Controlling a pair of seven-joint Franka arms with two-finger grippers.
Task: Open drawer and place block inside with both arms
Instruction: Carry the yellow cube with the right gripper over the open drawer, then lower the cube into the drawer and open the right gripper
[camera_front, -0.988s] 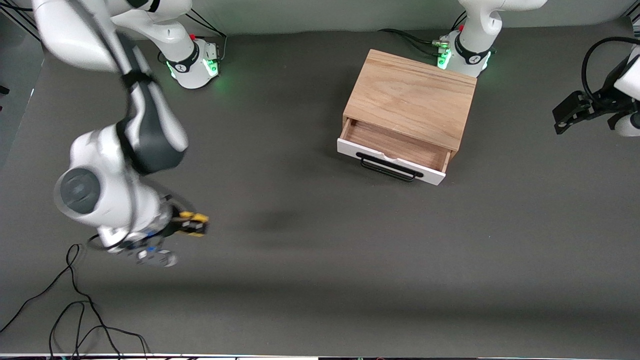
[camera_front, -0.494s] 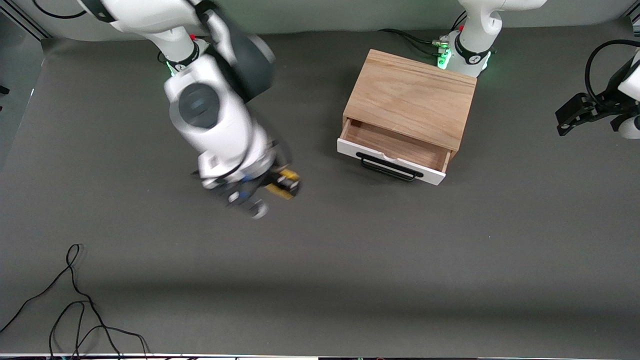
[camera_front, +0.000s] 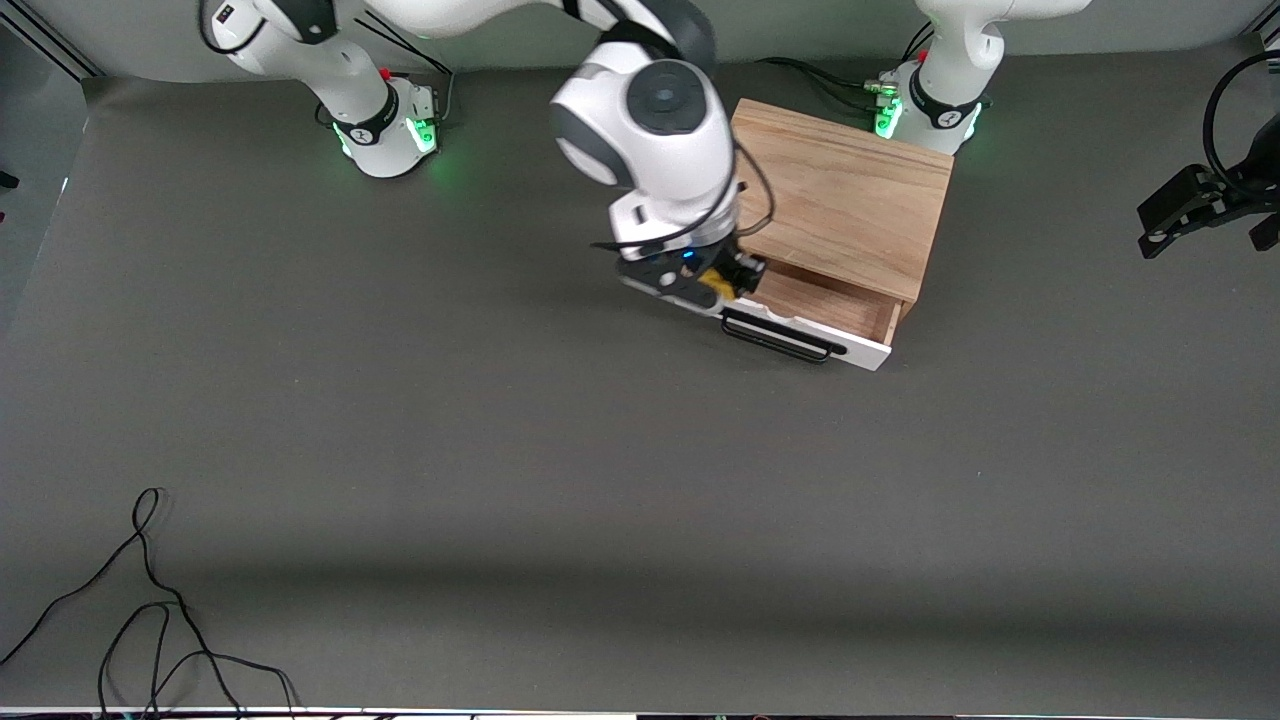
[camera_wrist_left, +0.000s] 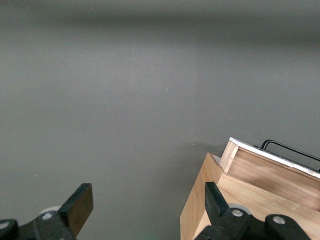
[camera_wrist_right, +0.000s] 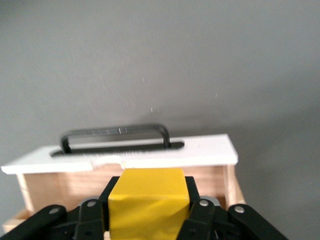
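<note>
Next, I open my right gripper to let go of the yellow block inside the drawer (camera_front: 738, 290) (camera_wrist_right: 165, 186), behind the white front panel.
The drawer (camera_front: 835, 318) stands pulled out of its light oak box (camera_front: 840, 195), with its white front panel and black bar handle (camera_front: 778, 338) toward the front camera. My right gripper (camera_front: 722, 282) is shut on the yellow block (camera_front: 716, 284) and holds it over the drawer's end nearer the right arm. In the right wrist view the block (camera_wrist_right: 149, 202) sits between the fingers above the wooden interior, with the front panel (camera_wrist_right: 210, 150) and handle (camera_wrist_right: 116, 133) past it. My left gripper (camera_front: 1180, 210) is open and empty, waiting over the table near the left arm's end; its fingers (camera_wrist_left: 80, 207) stand wide apart.
Loose black cables (camera_front: 150, 610) lie near the front corner at the right arm's end of the table. The two arm bases (camera_front: 385, 125) glow green along the back edge. The box's corner (camera_wrist_left: 220, 190) shows in the left wrist view.
My right arm has swung from the right arm's end of the table across to the drawer, carrying the yellow block. My left gripper has drifted slightly toward the left arm's end of the table.
</note>
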